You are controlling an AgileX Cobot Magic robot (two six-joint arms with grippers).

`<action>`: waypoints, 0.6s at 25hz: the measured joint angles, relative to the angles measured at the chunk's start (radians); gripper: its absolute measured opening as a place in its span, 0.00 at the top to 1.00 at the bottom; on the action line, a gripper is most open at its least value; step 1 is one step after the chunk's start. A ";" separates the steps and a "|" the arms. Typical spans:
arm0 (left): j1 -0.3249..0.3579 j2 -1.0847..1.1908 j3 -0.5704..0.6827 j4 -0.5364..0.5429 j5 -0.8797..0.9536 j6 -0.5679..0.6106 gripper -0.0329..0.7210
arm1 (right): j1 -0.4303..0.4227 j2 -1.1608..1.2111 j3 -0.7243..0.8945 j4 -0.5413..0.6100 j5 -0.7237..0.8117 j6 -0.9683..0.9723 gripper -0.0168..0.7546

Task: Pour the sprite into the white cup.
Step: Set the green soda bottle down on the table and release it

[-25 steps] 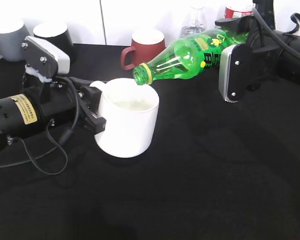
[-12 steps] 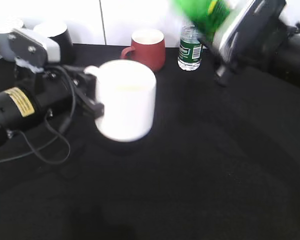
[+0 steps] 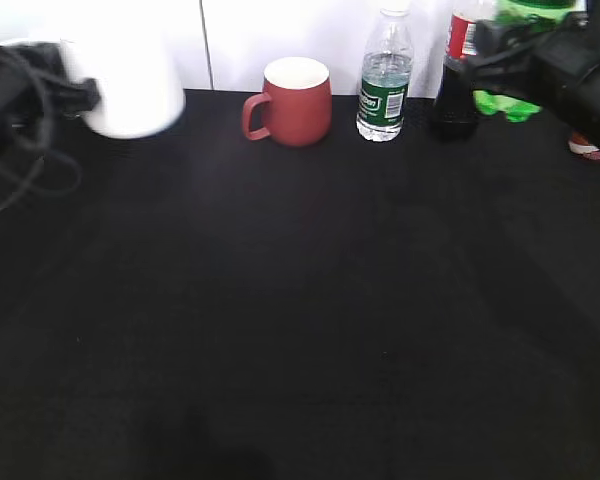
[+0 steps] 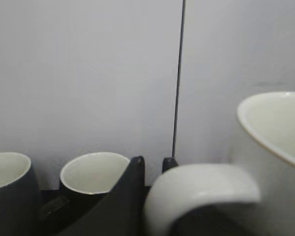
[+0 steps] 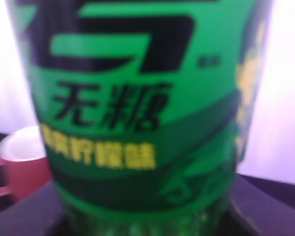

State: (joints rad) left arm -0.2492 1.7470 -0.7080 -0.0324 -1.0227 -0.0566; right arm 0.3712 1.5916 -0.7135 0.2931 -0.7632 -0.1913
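Note:
The robot's left gripper should release the white cup on the black cloth [image 3: 208,130] beside the handle of the brick-red mug.
The white cup [image 3: 130,88] is at the back left, blurred, with its handle in my left gripper [image 3: 72,95]. In the left wrist view the cup [image 4: 273,132] fills the right side, and the gripper [image 4: 152,172] is shut on its loop handle [image 4: 201,184]. The sprite [image 3: 507,104], a bright-green bottle, is at the back right, mostly hidden behind my right gripper [image 3: 525,62], which is shut on it. In the right wrist view the sprite [image 5: 137,113] stands upright and fills most of the frame, with the jaws blurred at the bottom on both sides of it.
A brick-red mug [image 3: 295,100], a small clear water bottle [image 3: 383,85] and a dark cola bottle [image 3: 454,85] stand along the back wall. Two dark mugs [image 4: 91,174] sit at the back left. A black cloth [image 3: 300,320] covers the table.
The left arm has carried the white cup from the table's middle to the back left. The right arm has swung the sprite from tilted over the cup to upright at the back right.

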 joint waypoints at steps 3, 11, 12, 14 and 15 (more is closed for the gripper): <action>0.000 0.142 -0.116 -0.003 0.017 0.000 0.86 | 0.000 0.000 0.000 0.089 -0.001 -0.044 0.48; 0.000 0.430 -0.429 -0.010 0.071 0.003 0.86 | 0.000 0.000 0.000 0.104 -0.006 -0.047 0.48; 0.000 0.457 -0.459 -0.012 0.077 0.003 0.86 | 0.000 0.000 0.000 0.104 -0.007 -0.047 0.48; 0.000 0.508 -0.527 -0.014 0.100 0.003 0.86 | 0.000 0.000 0.000 0.105 -0.007 -0.047 0.48; 0.001 0.529 -0.559 -0.014 0.116 0.003 0.86 | 0.000 0.000 0.000 0.105 -0.007 -0.047 0.48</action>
State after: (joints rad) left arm -0.2486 2.2760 -1.2671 -0.0465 -0.9070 -0.0538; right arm 0.3712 1.5916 -0.7135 0.3981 -0.7705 -0.2387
